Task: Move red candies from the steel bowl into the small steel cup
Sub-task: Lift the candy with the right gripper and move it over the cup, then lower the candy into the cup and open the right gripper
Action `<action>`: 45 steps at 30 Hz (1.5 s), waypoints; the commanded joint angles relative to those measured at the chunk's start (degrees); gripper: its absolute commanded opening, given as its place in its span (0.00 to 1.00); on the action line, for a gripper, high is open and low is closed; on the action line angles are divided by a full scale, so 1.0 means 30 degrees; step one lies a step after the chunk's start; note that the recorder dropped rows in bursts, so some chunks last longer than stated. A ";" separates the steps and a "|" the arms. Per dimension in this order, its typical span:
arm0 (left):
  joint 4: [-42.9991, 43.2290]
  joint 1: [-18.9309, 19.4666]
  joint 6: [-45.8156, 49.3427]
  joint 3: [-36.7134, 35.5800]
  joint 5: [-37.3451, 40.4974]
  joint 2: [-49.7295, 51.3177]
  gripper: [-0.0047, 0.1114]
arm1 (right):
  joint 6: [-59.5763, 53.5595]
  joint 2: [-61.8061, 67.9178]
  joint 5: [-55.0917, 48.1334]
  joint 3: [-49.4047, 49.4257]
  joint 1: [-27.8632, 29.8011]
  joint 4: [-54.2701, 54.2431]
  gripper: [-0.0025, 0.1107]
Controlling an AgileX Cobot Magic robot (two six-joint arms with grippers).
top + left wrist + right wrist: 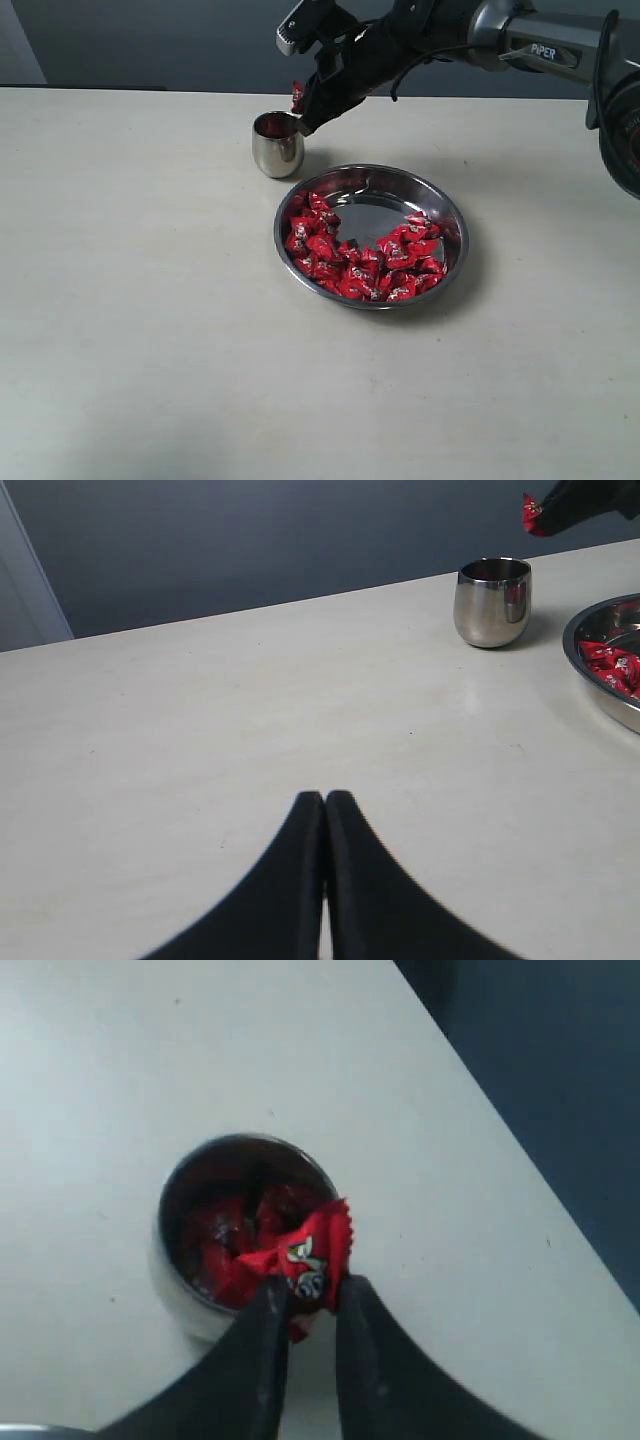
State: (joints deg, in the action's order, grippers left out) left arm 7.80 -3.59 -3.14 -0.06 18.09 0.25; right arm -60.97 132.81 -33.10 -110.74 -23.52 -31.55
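Observation:
Next, I open my right gripper to let go of its red candy on top of the other candies inside the small steel cup (275, 126) (238, 1230).
The steel bowl (447, 212) sits mid-table with many red candies (360, 262) heaped along its near side. The small steel cup (277, 144) stands upright just beyond the bowl's far left rim, with red candies inside (215, 1245). My right gripper (312, 1298) hangs above the cup's rim, shut on one red candy (310, 1255); that candy (297, 96) shows over the cup in the exterior view. My left gripper (325, 798) is shut and holds nothing, high over bare table well away from the cup (492, 602) and the bowl (600, 705).
The pale table (130, 300) stretches wide to the left and front. Its far edge (150, 88) runs just behind the cup, with a dark wall beyond. The right arm (520, 40) reaches in from the upper right to the cup.

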 commanded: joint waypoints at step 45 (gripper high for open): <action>-0.0008 -0.0200 -0.0106 0.0019 -0.0136 -0.0083 0.04 | -0.4306 0.0917 0.1049 0.0062 0.0067 -0.5072 0.22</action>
State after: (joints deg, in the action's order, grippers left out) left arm 7.80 -3.59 -3.14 -0.06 18.09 0.25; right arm -74.56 135.75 -29.46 -110.74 -23.52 -46.44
